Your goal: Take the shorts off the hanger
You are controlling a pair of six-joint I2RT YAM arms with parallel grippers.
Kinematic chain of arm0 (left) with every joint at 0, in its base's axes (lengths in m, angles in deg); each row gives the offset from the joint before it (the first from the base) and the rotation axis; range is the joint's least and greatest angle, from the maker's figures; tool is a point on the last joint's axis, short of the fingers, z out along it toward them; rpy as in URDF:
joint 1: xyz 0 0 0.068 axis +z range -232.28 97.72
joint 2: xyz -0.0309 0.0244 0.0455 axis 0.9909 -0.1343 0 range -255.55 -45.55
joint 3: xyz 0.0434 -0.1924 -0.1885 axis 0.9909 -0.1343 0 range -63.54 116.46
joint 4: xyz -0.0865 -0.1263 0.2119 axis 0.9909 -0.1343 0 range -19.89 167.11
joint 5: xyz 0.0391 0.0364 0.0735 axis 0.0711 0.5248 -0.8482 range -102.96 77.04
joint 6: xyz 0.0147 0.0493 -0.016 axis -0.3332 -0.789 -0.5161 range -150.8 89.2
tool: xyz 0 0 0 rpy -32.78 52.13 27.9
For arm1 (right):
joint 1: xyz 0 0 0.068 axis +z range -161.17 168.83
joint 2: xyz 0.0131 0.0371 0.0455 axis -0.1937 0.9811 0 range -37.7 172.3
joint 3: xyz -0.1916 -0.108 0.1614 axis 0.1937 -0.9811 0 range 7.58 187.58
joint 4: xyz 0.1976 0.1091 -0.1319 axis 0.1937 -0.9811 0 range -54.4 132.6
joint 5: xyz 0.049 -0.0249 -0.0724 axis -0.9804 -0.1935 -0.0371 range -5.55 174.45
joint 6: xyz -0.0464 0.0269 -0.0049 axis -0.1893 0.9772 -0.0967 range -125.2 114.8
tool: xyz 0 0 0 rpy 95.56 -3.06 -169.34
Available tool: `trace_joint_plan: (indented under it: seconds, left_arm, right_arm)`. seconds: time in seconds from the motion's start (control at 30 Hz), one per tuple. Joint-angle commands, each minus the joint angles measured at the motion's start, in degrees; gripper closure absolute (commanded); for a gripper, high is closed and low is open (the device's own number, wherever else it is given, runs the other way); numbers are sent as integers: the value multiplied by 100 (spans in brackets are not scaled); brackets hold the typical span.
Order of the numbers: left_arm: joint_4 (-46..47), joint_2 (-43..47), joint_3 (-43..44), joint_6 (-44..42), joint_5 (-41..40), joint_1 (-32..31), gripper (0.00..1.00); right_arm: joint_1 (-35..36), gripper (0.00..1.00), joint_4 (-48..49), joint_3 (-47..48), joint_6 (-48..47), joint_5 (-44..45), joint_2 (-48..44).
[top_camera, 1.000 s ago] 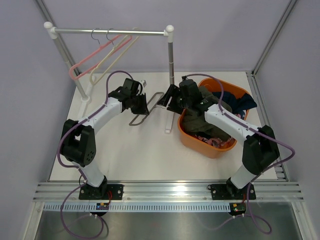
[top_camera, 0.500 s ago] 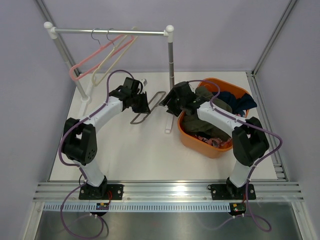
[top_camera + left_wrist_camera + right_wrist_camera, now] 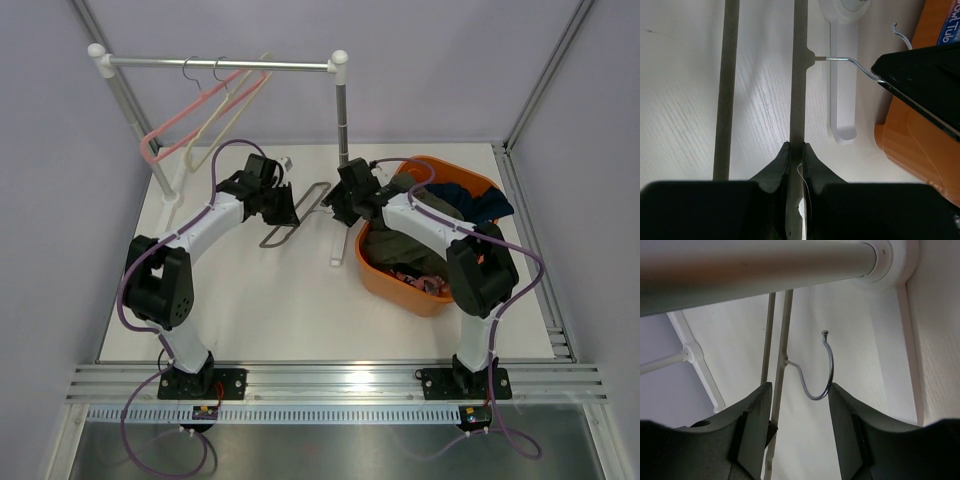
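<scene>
The grey hanger's hook points across at the right gripper, so the right gripper needs to hold it while the left gripper takes hold of the bar (image 3: 280, 240) again with the hook up.
A bare grey hanger (image 3: 272, 241) lies low over the table between the two arms, with no cloth on it. My left gripper (image 3: 289, 211) is shut on one of its bars (image 3: 799, 75). My right gripper (image 3: 336, 206) is open, and its fingers (image 3: 756, 420) straddle the hanger's metal hook (image 3: 823, 375) without touching it. The shorts lie in the orange basket (image 3: 380, 282): an olive green pair (image 3: 398, 243), a navy pair (image 3: 487, 205) and a pink blotched pair (image 3: 418, 281).
A clothes rack stands at the back with its right pole (image 3: 343, 110) just behind my right gripper and its white foot (image 3: 842, 100) on the table. A pink hanger (image 3: 185, 115) and a cream hanger (image 3: 222, 118) hang on the rail.
My right arm's elbow has swung left while its gripper stayed at the hanger's hook, and its jaws have narrowed round it. The left gripper has kept its hold and barely moved.
</scene>
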Motion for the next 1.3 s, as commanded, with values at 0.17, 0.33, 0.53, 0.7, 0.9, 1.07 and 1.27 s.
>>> trace_joint_plan:
  seconds: [0.17,0.33,0.53,0.7,0.9,1.07,1.27]
  left_arm:
    - [179,74,314,-38,240,64,100]
    - [152,109,306,-56,257,64,100]
    - [143,144,253,-91,310,64,100]
    - [152,240,183,-161,354,38,95]
    - [152,320,77,-223,249,-129,79]
    - [205,337,7,-284,47,-436,71]
    - [336,407,-221,-311,-269,-638,67]
  right_arm:
    - [-134,52,-242,355,243,549,214]
    - [-143,71,-243,496,103,664,416]
    - [-143,100,-278,681,-125,716,566]
    - [-134,100,-453,874,-407,875,584]
    - [-125,100,-638,1041,-715,1015,531]
    - [-117,100,-752,1164,-847,1050,531]
    - [-29,100,-814,1243,-996,1165,470]
